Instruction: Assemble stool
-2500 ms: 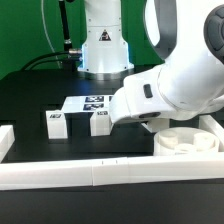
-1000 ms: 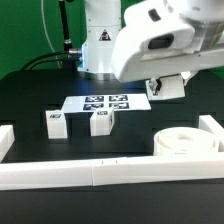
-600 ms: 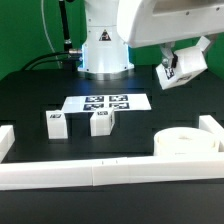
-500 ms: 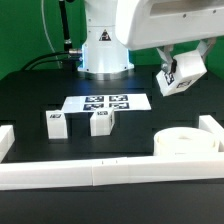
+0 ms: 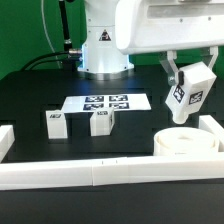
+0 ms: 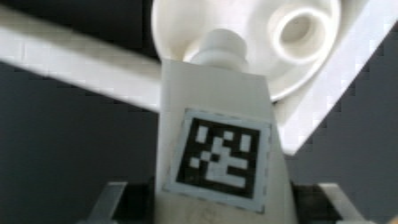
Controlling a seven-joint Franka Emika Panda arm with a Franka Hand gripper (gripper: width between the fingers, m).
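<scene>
Next, my gripper needs to lower the white leg block inside the rim of the round white disc seat (image 5: 189, 141); it's too early to let go.
My gripper (image 5: 188, 88) is shut on a white leg block (image 5: 190, 95) with a black-and-white tag. It holds the block in the air above the round white disc seat (image 5: 187, 141), which lies at the exterior view's right by the front rail. In the wrist view the held leg (image 6: 217, 125) fills the middle, its peg end pointing at the seat (image 6: 267, 45) and near one of its round holes. Two more leg blocks (image 5: 56, 123) (image 5: 100, 122) lie on the black table at the exterior view's left.
The marker board (image 5: 105, 102) lies flat behind the two lying legs. A long white rail (image 5: 90, 172) runs along the front, with short upright ends at both sides (image 5: 212, 128). The robot base (image 5: 103, 50) stands at the back.
The gripper rose from the table with the leg block, swung toward the exterior view's right, turned the block more upright, and now hangs over the seat.
</scene>
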